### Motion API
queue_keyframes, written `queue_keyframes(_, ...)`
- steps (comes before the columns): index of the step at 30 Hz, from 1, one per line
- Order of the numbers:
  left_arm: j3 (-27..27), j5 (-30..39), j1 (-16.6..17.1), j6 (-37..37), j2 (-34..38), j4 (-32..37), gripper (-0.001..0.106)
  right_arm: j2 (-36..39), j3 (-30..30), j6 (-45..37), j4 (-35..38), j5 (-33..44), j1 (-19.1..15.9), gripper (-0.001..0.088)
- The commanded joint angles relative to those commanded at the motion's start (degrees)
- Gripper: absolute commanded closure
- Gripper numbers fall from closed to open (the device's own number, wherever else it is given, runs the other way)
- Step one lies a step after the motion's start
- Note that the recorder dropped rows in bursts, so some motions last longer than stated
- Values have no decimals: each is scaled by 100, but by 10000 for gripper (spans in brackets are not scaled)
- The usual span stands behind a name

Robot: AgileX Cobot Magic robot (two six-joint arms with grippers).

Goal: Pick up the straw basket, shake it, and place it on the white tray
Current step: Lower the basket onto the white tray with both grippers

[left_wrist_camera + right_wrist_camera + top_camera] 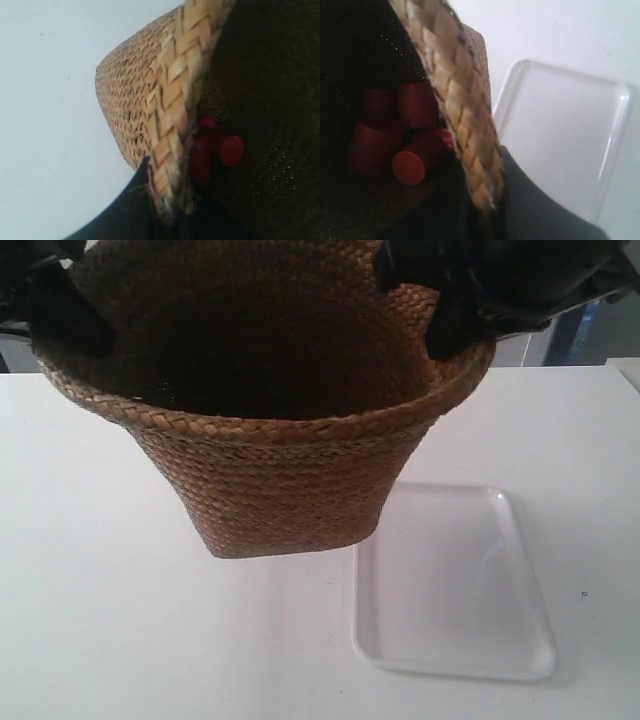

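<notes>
My right gripper needs to set the straw basket, which hangs above the white table now, down and let go on the middle of the white tray [449, 592] [551, 152], with the basket's base inside the tray's rim.
The straw basket [270, 475] hangs above the white table, held by its rim on both sides, tilted slightly. My left gripper [167, 205] is shut on the braided rim [175, 100], one dark finger outside the wall and one inside. My right gripper [487, 200] is shut on the opposite rim [455, 110] the same way. Several red cylinders [407, 135] lie in the basket's dark bottom, also the red cylinders [215, 147] seen from the left wrist. The white tray [470, 590] lies flat on the table beside and below the basket's base; the tray [560, 135] shows bare.
The white table [90, 620] stretches around the basket and tray. Dark arm parts [520, 280] crowd the exterior view's upper corners over the rim.
</notes>
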Motion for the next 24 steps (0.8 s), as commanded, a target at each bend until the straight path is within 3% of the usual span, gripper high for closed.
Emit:
queue_keyframes(6,0,-270,-792,-447,419,195,1053,-121,0,-352,243,0,-293,868)
queue_keyframes(12,-68,-765,-1202,-735,789,195,1053,-24,0,-668,243,0,-926,868)
queue_keyframes(18,-531,-872,-1598,-751,1244,195,1053,28,41,-932,255,0,-1608,868)
queue_keyframes(24,-1164,-849,-1780,-883,1782,198,1053,-107,790,-932,359,0,-1935,868)
